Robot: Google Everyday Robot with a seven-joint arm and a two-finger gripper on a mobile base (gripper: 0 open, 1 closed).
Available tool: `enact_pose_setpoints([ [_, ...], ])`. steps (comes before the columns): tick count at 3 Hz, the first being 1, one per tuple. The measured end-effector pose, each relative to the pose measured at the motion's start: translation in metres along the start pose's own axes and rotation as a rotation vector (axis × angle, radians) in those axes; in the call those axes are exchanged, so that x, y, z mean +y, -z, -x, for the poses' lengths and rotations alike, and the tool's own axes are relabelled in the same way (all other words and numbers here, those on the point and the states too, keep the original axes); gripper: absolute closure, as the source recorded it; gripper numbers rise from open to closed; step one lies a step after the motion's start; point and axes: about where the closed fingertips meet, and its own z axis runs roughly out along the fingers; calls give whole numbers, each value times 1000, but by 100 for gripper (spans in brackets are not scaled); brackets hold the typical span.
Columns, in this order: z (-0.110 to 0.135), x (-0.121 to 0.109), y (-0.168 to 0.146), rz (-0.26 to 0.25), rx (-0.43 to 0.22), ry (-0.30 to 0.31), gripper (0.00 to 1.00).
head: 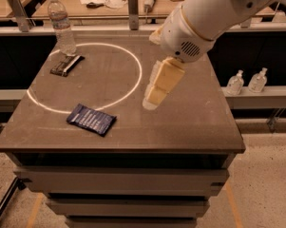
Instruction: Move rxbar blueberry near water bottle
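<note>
The robot's gripper should grip the rxbar blueberry (99,124) around its middle, with an end of the bar sticking out on each side of the fingers.
The rxbar blueberry (91,119), a flat dark navy wrapper, lies on the dark table near its front left. The water bottle (62,25), clear with a white cap, stands upright at the table's back left. My gripper (152,100) hangs from the white arm above the table's middle, to the right of the rxbar and apart from it. It holds nothing that I can see.
A narrow black bar with white edges (66,65) lies just in front of the water bottle. A bright ring of light (133,87) marks the table top (199,122). Two small nozzle bottles (248,81) stand on a shelf to the right. A cluttered bench runs behind.
</note>
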Motion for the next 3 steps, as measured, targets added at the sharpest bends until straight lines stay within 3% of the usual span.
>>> enact_pose_setpoints([
  [1, 12, -3, -43, 39, -47, -64, 0],
  [2, 9, 3, -87, 89, -80, -156, 0],
  [3, 15, 10, -113, 102, -119, -162, 0],
])
